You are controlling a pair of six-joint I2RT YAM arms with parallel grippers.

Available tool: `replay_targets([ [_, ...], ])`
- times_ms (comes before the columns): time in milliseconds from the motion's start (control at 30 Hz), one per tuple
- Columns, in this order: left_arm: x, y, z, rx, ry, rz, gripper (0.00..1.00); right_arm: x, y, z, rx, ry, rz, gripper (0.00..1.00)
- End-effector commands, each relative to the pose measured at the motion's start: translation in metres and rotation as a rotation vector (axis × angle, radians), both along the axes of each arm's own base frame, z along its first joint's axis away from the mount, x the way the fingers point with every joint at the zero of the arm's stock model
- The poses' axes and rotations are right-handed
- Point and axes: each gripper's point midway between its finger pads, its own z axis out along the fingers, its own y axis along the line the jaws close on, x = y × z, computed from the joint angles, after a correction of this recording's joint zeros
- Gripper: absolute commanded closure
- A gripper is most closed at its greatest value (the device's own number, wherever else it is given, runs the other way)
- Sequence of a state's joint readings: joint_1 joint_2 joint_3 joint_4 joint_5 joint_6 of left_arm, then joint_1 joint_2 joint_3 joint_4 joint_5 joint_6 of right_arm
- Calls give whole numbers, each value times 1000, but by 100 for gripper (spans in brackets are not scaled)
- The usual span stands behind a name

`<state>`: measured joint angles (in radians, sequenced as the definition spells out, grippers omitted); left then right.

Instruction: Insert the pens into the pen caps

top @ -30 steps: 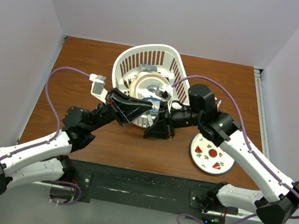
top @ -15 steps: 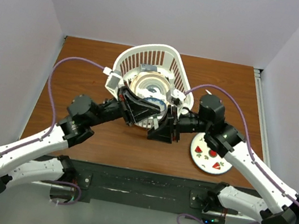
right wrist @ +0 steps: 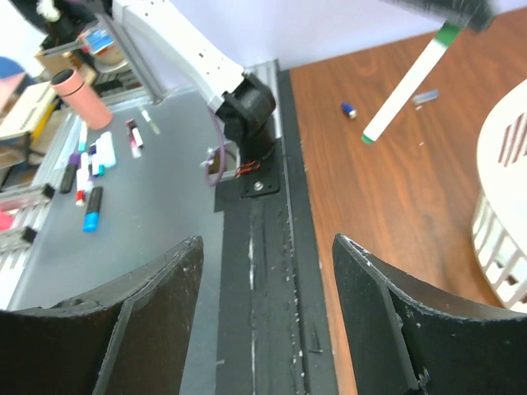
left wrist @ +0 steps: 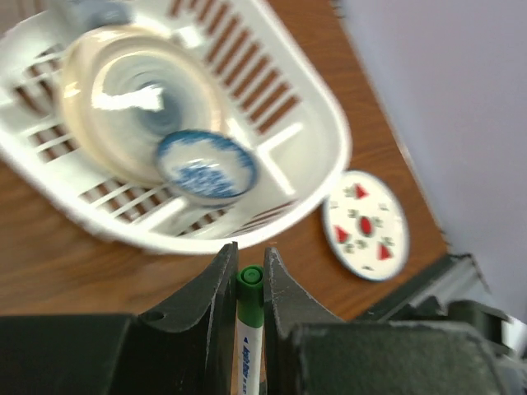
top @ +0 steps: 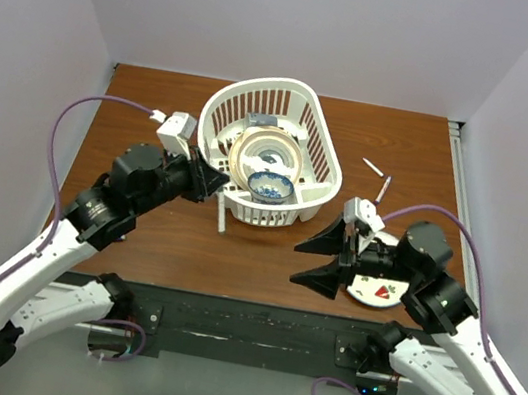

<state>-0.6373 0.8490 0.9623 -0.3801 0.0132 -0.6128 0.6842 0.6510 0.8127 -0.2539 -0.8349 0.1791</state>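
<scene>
I should use my left gripper to let go of the white pen on the bare wood [top: 184, 246] between the white basket and the black base rail.
A white pen [left wrist: 247, 350] with a green cap [left wrist: 249, 284] on its upper end is clamped between the jaws of my left gripper [left wrist: 249, 251]. In the top view this gripper [top: 211, 181] hovers at the basket's front left, and the pen [top: 222, 213] hangs down from it. The right wrist view shows the same pen [right wrist: 403, 86] dangling above the wood. My right gripper [top: 296, 264] stands open with nothing in it near the front edge. Two more pens [top: 373, 166] [top: 383, 188] lie right of the basket. A blue cap [right wrist: 349, 109] and a greyish cap [right wrist: 426, 97] lie on the table.
A white slotted basket [top: 308, 126] at the table's middle back holds a tan plate and a blue-patterned bowl [top: 271, 187]. A strawberry-print plate [top: 382, 294] lies partly under my right arm. The black base rail [right wrist: 268, 247] runs along the near edge.
Both arms have pulled apart, the left one to the left and the right one to the right. The right gripper has opened wide. The left gripper has carried the pen to the basket's front left.
</scene>
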Motion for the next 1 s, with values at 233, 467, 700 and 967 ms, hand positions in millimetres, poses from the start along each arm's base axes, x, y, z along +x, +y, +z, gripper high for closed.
replay_targets([
  [233,31,90,-169,397,381,319,100,5,-9,11,-12,-6,-82,32],
  [467,36,97,-225,420,544,315,100,1,-15,17,4,-32,-99,31],
  [700,33,105,-250,460,627,354,97,-1,-17,18,12,-40,-101,31],
  [967,30,104,-254,447,647,362,65,5,-21,23,14,-45,-157,32],
])
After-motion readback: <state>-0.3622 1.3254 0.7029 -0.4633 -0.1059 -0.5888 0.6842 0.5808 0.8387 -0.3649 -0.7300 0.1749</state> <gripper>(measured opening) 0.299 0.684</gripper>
